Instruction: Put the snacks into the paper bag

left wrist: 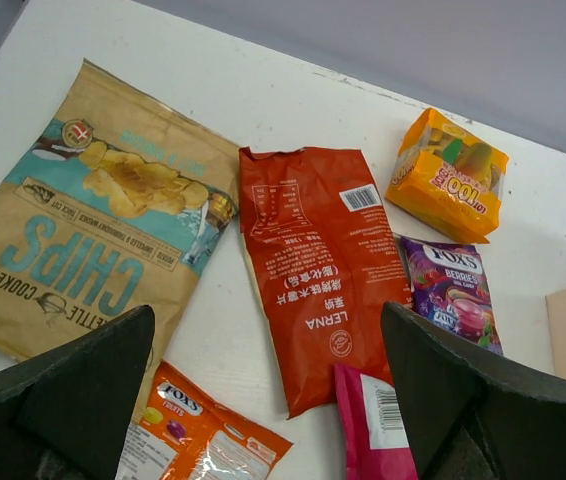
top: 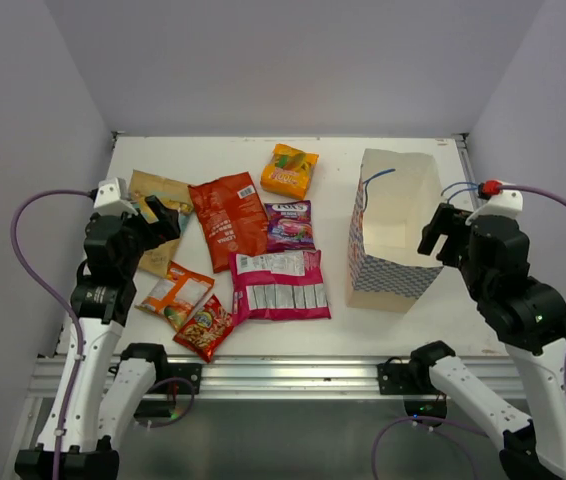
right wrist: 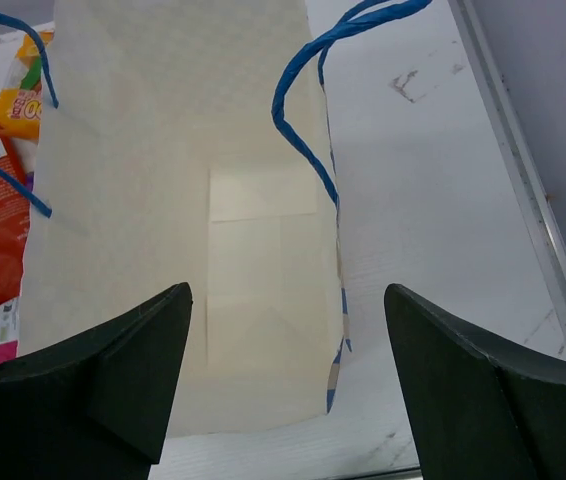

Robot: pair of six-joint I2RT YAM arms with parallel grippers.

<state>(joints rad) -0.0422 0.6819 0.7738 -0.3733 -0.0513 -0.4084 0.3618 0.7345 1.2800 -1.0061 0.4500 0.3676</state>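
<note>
My left gripper will move to the pink multipack next and close on its short edge (top: 238, 277) (left wrist: 356, 438) next to the barcode.
The blue-and-white checked paper bag (top: 393, 235) stands open at the right; the right wrist view looks into its plain inside (right wrist: 253, 260), where no packet shows. Left of it lie the snacks: tan-brown chips (top: 158, 200), large red (top: 229, 218), orange (top: 289, 170), purple (top: 289, 224), pink, orange-white (top: 175, 294), small red (top: 204, 327). My left gripper (top: 155, 218) is open and empty above the chips (left wrist: 93, 220) and large red packet (left wrist: 318, 260). My right gripper (top: 445, 232) is open and empty at the bag's right rim (right wrist: 288, 290).
The bag's blue string handles (right wrist: 303, 90) rise at its rim. A metal rail (top: 293, 370) runs along the table's near edge and another (right wrist: 523, 180) along the right side. Grey walls close in the table on three sides.
</note>
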